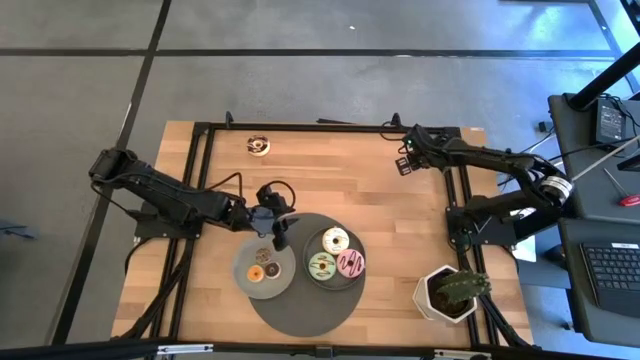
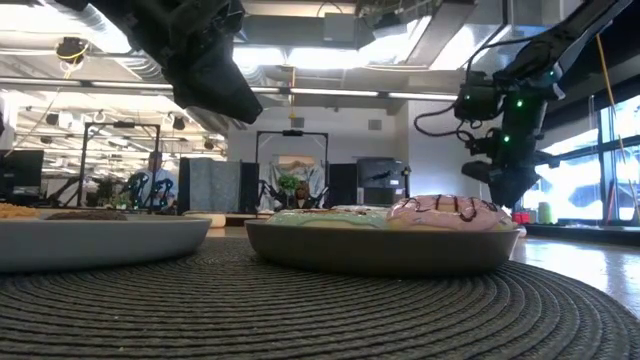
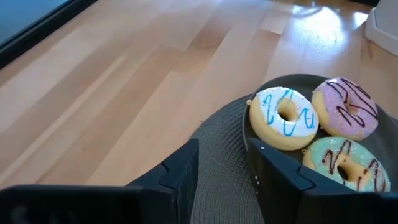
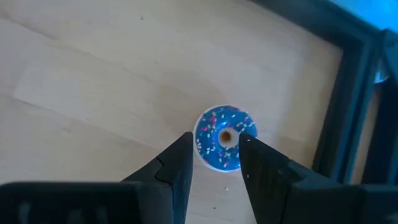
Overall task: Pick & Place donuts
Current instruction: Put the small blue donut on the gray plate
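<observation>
The outer edge of the blue donut reaches past one finger, so the robot's right gripper will open, move over and pinch one side of the donut's ring (image 4: pixel 206 135) by its hole.
Three larger donuts lie in the right grey plate (image 1: pixel 335 282): white with blue lines (image 3: pixel 283 117), pink (image 3: pixel 346 107) and green (image 3: pixel 343 162). The left grey plate (image 1: pixel 262 288) holds small donuts, among them an orange one (image 1: pixel 255 272) and a dark one (image 1: pixel 272 268). My left gripper (image 1: pixel 280 238) (image 3: pixel 224 162) hangs open and empty over the left plate's far rim. A chocolate-and-white donut (image 1: pixel 259 146) lies alone by the far edge. My right gripper (image 1: pixel 404 162) (image 4: pixel 216 138) hovers open near the far right corner, its fingers on either side above a small blue sprinkled donut (image 4: pixel 224 146) lying flat on the wood.
Both plates rest on a round dark woven mat (image 1: pixel 300 310) near the table's near edge. A white pot with a green plant (image 1: pixel 447 292) stands at the near right corner. Black frame rails (image 1: pixel 200 180) run along the left, far and right sides.
</observation>
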Robot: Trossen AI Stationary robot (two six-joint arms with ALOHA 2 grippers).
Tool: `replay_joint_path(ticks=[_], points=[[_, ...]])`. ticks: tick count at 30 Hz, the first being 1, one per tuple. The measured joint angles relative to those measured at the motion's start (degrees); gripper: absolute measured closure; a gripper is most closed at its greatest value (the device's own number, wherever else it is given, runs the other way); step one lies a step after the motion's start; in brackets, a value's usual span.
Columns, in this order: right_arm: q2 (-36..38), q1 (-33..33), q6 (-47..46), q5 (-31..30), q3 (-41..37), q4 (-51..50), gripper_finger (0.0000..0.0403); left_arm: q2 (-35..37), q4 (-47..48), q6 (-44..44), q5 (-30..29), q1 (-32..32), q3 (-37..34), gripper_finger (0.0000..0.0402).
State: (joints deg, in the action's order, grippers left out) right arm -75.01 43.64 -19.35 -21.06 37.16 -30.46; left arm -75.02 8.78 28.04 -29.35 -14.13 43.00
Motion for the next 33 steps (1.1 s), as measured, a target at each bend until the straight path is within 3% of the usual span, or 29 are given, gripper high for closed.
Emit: replay_joint_path(ticks=[15,27,33], points=[[-7.8,0.1,0.2,1.7,-0.3,1.7,0.0277,0.0,0.5,-0.4,0.5,0.0,0.0,0.0271],[-7.9,0.1,5.1,0.1,-0.3,1.9,0.0394,0.0,0.5,-0.3,0.5,0.0,0.0,0.0274],[-7.9,0.1,5.6,-1.6,-0.3,1.9,0.0391,0.0,0.5,-0.3,0.5,0.0,0.0,0.0274]])
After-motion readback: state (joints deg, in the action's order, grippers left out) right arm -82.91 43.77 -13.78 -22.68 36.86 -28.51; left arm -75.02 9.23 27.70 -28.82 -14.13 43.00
